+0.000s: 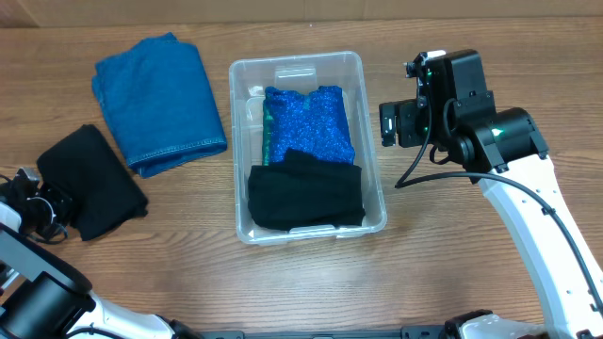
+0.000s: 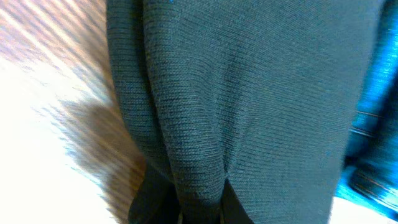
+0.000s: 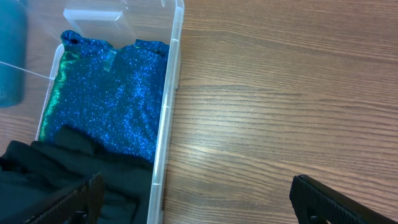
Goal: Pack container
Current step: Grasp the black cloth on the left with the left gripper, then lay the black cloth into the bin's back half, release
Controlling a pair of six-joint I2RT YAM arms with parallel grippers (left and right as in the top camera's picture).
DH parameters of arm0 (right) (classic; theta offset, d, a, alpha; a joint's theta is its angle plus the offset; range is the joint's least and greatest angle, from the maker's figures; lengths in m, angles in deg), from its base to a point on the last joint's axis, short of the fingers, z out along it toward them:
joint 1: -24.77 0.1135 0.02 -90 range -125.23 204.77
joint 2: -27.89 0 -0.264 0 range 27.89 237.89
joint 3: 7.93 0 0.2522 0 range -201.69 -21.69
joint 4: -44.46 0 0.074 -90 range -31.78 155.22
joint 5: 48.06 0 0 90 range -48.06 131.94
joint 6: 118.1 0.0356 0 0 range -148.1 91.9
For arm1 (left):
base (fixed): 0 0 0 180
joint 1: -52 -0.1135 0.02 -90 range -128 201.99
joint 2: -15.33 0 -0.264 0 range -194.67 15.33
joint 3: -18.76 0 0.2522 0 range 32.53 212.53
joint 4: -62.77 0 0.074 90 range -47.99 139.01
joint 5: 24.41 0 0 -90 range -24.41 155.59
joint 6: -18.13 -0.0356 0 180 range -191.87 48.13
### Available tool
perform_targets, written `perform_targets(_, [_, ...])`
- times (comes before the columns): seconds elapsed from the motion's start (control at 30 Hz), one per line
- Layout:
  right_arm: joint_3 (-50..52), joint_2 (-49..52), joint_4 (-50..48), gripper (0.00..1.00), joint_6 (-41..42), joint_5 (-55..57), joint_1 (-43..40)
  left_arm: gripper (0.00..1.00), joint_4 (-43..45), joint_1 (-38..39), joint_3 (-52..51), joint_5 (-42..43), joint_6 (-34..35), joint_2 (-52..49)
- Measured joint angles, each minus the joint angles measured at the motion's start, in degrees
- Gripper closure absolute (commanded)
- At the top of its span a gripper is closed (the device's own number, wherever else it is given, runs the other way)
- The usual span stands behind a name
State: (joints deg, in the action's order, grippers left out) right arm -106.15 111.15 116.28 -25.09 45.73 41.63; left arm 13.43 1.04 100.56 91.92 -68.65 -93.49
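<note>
Next, my left gripper lets go of the black knit cloth on top of the sparkly blue garment (image 1: pixel 318 126) in the clear plastic container.
The clear plastic container (image 1: pixel 371 151) stands mid-table. It holds a sparkly blue garment (image 1: pixel 311 122) at the far end and a folded black garment (image 1: pixel 306 193) at the near end. My right gripper (image 1: pixel 399 123) is open and empty just right of the container; in the right wrist view its fingers (image 3: pixel 199 205) straddle the container's rim (image 3: pixel 171 93) and bare wood. My left gripper (image 1: pixel 52 202) is at the far left, shut on a black knit cloth (image 1: pixel 89 179), which fills the left wrist view (image 2: pixel 249 93) and is pinched between the fingers (image 2: pixel 199 214).
A folded blue cloth (image 1: pixel 155 99) lies left of the container, just beyond the black cloth; its edge shows in the left wrist view (image 2: pixel 373 155). Bare wood lies right of the container, under the right arm.
</note>
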Motion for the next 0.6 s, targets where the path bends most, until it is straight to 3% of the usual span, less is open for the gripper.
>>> perform_targets(0.13, [0.0,0.0,0.0,0.00,0.0,0.0,0.0,0.96,0.0,0.6,-0.1,8.3,2.6,2.9])
perform_targets(0.23, [0.0,-0.6,0.0,0.00,0.0,1.7,0.0,0.96,1.3,5.4,-0.4,14.0,6.3,16.4])
perform_targets(0.33, [0.0,-4.1,0.0,0.00,0.0,3.9,0.0,0.96,1.6,17.8,-0.2,17.0,8.0,32.9])
perform_targets(0.43, [0.0,-7.4,0.0,0.00,0.0,4.6,0.0,0.96,1.2,31.8,-0.2,18.4,8.5,40.6])
perform_targets(0.47, [0.0,-7.8,0.1,0.00,0.0,4.7,0.0,0.96,1.2,37.2,-0.2,17.1,8.4,41.3])
perform_targets(0.5, [0.0,-7.8,0.5,0.00,0.0,4.8,0.0,0.96,0.6,47.9,-0.2,13.7,8.4,41.6])
perform_targets(0.6, [0.0,-7.8,1.0,0.00,0.0,4.8,0.0,0.96,6.3,59.8,-0.2,2.6,9.6,40.0])
